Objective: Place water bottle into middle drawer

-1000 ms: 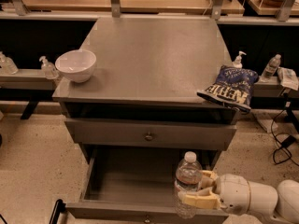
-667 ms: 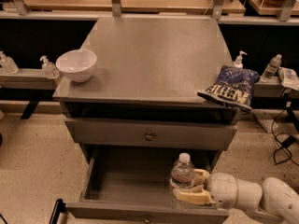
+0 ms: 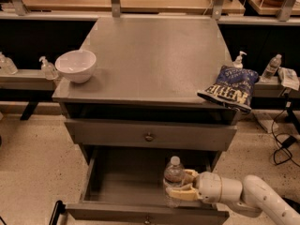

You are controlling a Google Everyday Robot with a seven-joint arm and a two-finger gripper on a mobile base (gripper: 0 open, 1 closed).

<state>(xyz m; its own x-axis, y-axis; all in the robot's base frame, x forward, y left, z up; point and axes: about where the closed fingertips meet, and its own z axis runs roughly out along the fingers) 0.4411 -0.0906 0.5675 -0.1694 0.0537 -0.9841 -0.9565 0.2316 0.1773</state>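
Note:
Next, my gripper releases the water bottle on the bottom of the middle drawer, close behind the drawer front (image 3: 168,194).
The water bottle (image 3: 174,178), clear plastic with a white cap, is held upright above the open middle drawer (image 3: 122,184), toward its right front. My gripper (image 3: 182,184) reaches in from the lower right on a white arm and its fingers are shut around the bottle's body. The drawer is the tier below the closed drawer of the grey cabinet and is pulled out toward the camera, with its knob (image 3: 147,219) at the bottom edge of the view. The bottle's lower part shows in front of the drawer front's top edge.
The closed knobbed drawer front (image 3: 149,137) sits above. On the cabinet top (image 3: 154,55) stand a white bowl (image 3: 75,65) at the left and a blue chip bag (image 3: 230,88) overhanging the right edge. Pump bottles (image 3: 48,68) line the side shelves. Cables (image 3: 283,144) lie on the floor at the right.
My gripper has carried the bottle left and lower toward the drawer. The arm has stretched further in from the right.

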